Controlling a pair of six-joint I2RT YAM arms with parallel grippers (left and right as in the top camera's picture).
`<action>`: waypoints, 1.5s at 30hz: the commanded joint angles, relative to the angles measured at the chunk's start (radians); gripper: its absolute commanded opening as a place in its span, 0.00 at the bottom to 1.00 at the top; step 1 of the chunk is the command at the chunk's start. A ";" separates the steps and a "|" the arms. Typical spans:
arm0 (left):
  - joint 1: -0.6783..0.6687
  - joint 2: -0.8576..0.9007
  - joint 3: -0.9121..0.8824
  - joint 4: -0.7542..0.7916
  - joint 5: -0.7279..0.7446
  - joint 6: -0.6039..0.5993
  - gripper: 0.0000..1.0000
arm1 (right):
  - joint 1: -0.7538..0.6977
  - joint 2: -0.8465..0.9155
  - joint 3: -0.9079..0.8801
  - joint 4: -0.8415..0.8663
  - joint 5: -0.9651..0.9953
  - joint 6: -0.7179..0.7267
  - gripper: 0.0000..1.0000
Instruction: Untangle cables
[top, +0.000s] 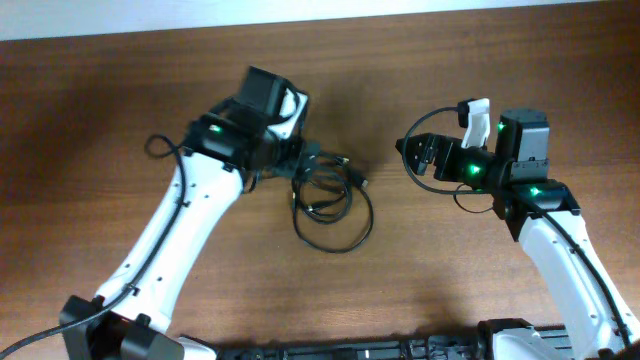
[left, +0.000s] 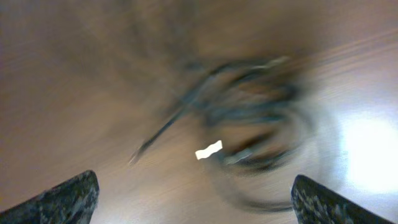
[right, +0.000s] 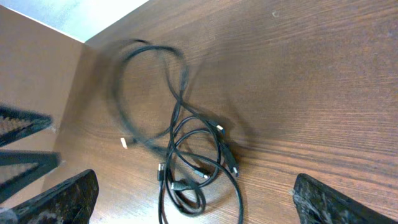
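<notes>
The crossed cords (top: 319, 166) (right: 177, 140) at the far side of the cable tangle, beside my left gripper, will be grabbed by my right gripper.
The cables (top: 330, 200) lie as one tangle of thin black loops with small plug ends at the middle of the brown table. My left gripper (top: 292, 162) is at the tangle's upper left edge, open; whether it touches a cord I cannot tell. In the left wrist view the cables (left: 255, 124) are blurred ahead of the wide-apart fingers (left: 193, 193). My right gripper (top: 413, 153) is open and empty, to the right of the tangle and apart from it. In the right wrist view the cables (right: 186, 155) lie ahead of the open fingers (right: 194, 186).
The wooden table (top: 480, 60) carries nothing else. A thicker black arm wire (top: 160, 147) loops out beside the left arm. The table's far edge (top: 320, 15) runs along the top. A dark bar (top: 330, 350) sits at the near edge.
</notes>
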 joint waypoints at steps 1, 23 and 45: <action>-0.034 -0.002 0.016 -0.235 -0.861 -0.450 0.99 | -0.006 0.002 0.011 -0.001 -0.016 -0.014 0.98; 0.247 -0.789 -0.084 -0.400 -0.727 -0.552 0.99 | 0.242 0.070 0.192 0.153 0.254 -0.168 0.98; 0.263 -1.263 -0.084 -0.725 -0.724 -0.552 0.99 | 0.583 0.635 0.319 0.170 0.472 -0.433 0.55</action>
